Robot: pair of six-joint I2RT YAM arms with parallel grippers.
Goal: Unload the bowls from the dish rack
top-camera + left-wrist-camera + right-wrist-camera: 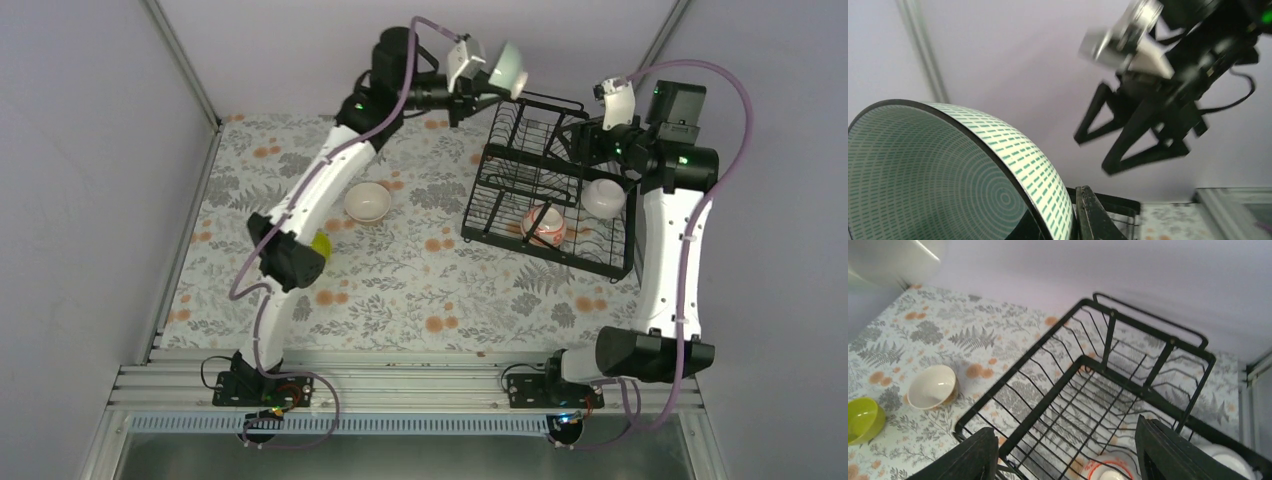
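Observation:
I need to use my left gripper to set the pale mint-green bowl down inside the tan bowl (368,201) on the patterned cloth. The mint-green bowl is raised above the dish rack now.
My left gripper (492,80) is raised above the far left corner of the black wire dish rack (545,185), shut on the rim of a pale mint-green bowl (510,68). That bowl (948,170) fills the lower left of the left wrist view, clamped between the fingers (1093,215). My right gripper (1068,460) hangs open over the rack (1048,405) with nothing between its fingers. In the rack's lower tray lie a white bowl with a red-orange pattern (545,222) (1108,471) and a plain white bowl (604,197) (1228,457).
On the patterned cloth left of the rack sit a tan bowl (367,202) (932,386) and a lime-yellow bowl (322,243) (863,420), the latter partly hidden by my left arm. Grey walls close in the sides and back.

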